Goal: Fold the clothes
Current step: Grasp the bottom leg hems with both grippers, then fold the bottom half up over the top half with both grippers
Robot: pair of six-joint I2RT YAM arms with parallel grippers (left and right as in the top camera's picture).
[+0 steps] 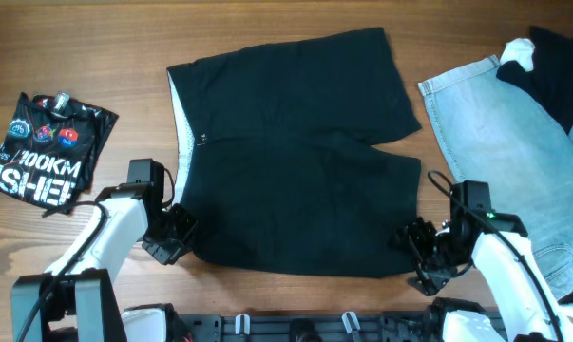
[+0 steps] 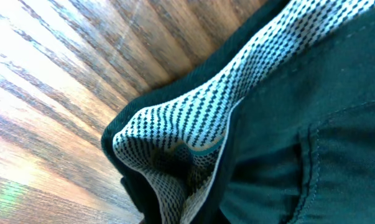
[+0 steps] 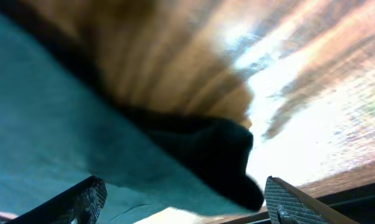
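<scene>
The near corner of the black shorts, which now lie flat on the table, will be let go by my left gripper at the far left corner (image 1: 151, 97) of the shorts, next to the printed jersey.
The large black shorts (image 1: 296, 161) lie flat in the middle of the wooden table, with the pale mesh lining showing along the left edge (image 1: 180, 123). My left gripper (image 1: 177, 233) is at their near-left corner. In the left wrist view the black cloth and mesh lining (image 2: 187, 118) are bunched up right at the lens, and the fingers are hidden by the cloth. My right gripper (image 1: 414, 247) is at the near-right corner. Its fingers (image 3: 184, 199) are wide apart, with the black hem corner (image 3: 224, 155) between them. Light-blue denim (image 1: 514, 142) lies at the right.
A black printed jersey (image 1: 44, 152) lies at the far left. Another dark garment with a white patch (image 1: 552, 66) lies on top of the denim at the back right. The table's near edge runs just behind both arms.
</scene>
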